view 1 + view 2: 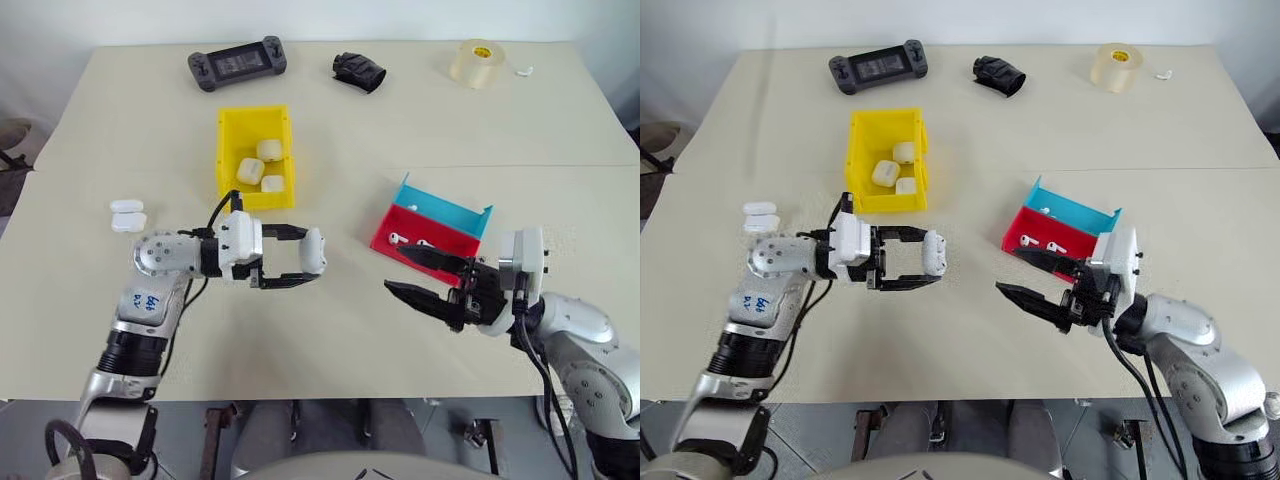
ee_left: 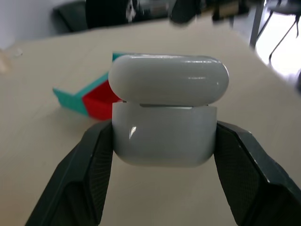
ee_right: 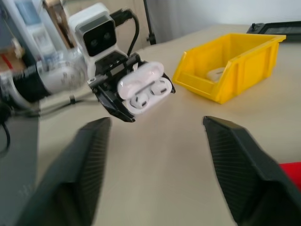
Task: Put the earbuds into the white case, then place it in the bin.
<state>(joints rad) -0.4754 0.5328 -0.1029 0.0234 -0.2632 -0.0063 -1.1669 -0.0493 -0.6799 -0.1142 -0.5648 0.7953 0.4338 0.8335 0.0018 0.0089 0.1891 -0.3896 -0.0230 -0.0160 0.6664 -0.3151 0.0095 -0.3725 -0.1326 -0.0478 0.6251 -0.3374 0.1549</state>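
The robot's left gripper needs to release the white case among the other white cases in the yellow bin [image 1: 269, 158].
My left gripper [image 1: 311, 255] is shut on the white case [image 2: 164, 136], holding it by its sides a little above the table, just in front of the yellow bin [image 1: 245, 125]. The case's lid [image 2: 168, 79] is ajar. In the right wrist view the case [image 3: 143, 89] faces that camera and two earbuds [image 3: 151, 92] sit in its wells. My right gripper [image 1: 395, 268] stands open with nothing in it, off to the right of the case and pointing toward it. More earbuds [image 1: 1028, 240] lie in the red tray [image 1: 384, 238].
The bin holds three white cases [image 1: 250, 170]. One more case lies open at the left. A blue tray [image 1: 445, 205] leans behind the red one. A game controller [image 1: 237, 65], a black object [image 1: 358, 70] and a tape roll [image 1: 476, 62] sit along the far edge.
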